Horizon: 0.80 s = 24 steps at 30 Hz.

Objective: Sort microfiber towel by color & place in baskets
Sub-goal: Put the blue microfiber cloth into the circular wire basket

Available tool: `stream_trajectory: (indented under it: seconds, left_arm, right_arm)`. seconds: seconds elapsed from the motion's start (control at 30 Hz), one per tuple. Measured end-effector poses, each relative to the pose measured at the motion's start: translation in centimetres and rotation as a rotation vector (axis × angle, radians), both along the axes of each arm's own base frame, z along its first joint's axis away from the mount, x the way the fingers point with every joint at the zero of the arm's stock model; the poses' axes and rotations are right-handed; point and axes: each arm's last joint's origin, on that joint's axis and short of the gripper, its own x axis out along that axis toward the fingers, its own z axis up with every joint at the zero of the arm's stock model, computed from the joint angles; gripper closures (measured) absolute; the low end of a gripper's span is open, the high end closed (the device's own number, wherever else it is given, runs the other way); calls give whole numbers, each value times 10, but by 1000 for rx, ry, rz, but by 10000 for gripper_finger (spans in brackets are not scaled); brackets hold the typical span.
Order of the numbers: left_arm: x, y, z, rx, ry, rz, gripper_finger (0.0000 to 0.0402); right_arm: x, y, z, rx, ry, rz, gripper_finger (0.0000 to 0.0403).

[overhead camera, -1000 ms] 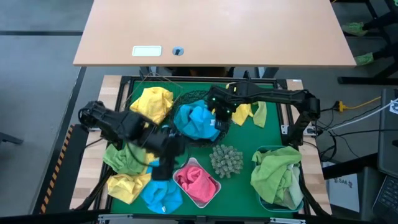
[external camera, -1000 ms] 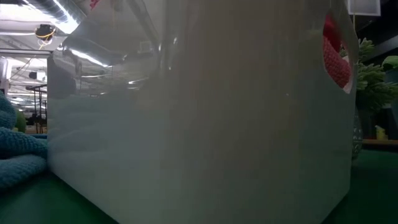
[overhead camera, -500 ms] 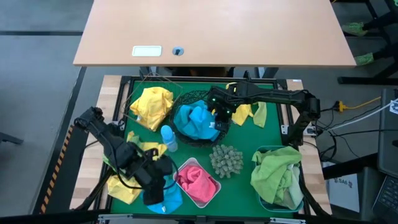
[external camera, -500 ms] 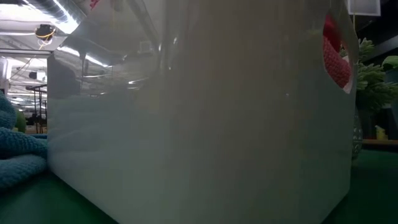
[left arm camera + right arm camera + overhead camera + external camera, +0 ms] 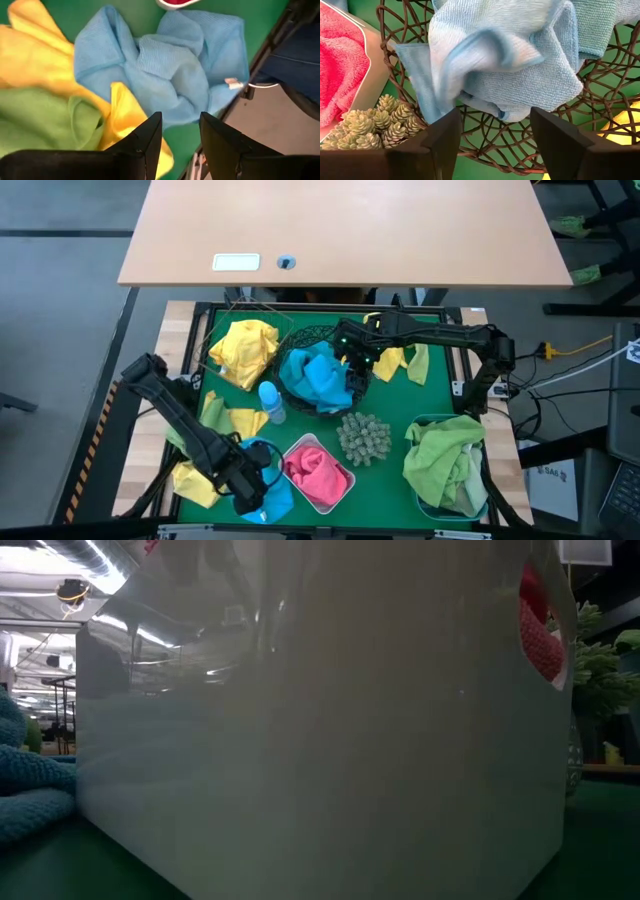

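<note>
My left gripper is to close next on the raised middle fold [image 5: 269, 483] [image 5: 167, 64] of the loose blue towel beside the white tub.
In the high view my left gripper [image 5: 256, 490] hangs open over a loose blue towel [image 5: 268, 495] near the table's front left; its wrist view shows the fingers [image 5: 181, 120] just short of that towel [image 5: 165, 75], with nothing between them. My right gripper [image 5: 352, 370] stands open over the round black wire bowl [image 5: 298, 340]. Blue towels [image 5: 318, 375] lie heaped in the bowl, and one [image 5: 495, 55] shows blurred just beyond the spread fingers [image 5: 495, 112]. A pink towel [image 5: 318, 472] lies in the white tub [image 5: 300, 443]. Green towels [image 5: 445, 460] fill the blue tub [image 5: 450, 419].
Yellow towels [image 5: 245, 345] lie at the far left, and yellow and green ones [image 5: 215, 415] beside my left arm and in front of my right arm [image 5: 405, 362]. A spiky ball [image 5: 363, 437] and a small blue bottle [image 5: 268, 402] stand mid-table. The white tub's wall [image 5: 320, 740] fills the low view.
My left gripper has swung from the table's middle toward the near edge, down over the loose blue towel, uncovering the blue bottle. My right gripper has stayed over the black bowl, and the blue towels there have spread a little.
</note>
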Motion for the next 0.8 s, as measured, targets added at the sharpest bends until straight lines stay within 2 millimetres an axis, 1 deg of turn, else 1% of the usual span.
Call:
stream_trajectory:
  seconds: [0.13, 0.3, 0.5, 0.8]
  left_arm:
    - [3, 2, -24, 11, -4, -23, 276]
    - [1, 5, -49, 82, -31, -76, 276]
    - [1, 8, -70, 142, -79, -128, 276]
    - [-2, 11, -94, 146, -110, -138, 276]
  right_arm:
    - [0, 0, 0, 0, 0, 0, 166]
    - [0, 0, 0, 0, 0, 0, 166]
    - [0, 0, 0, 0, 0, 0, 166]
    - [0, 0, 0, 0, 0, 0, 166]
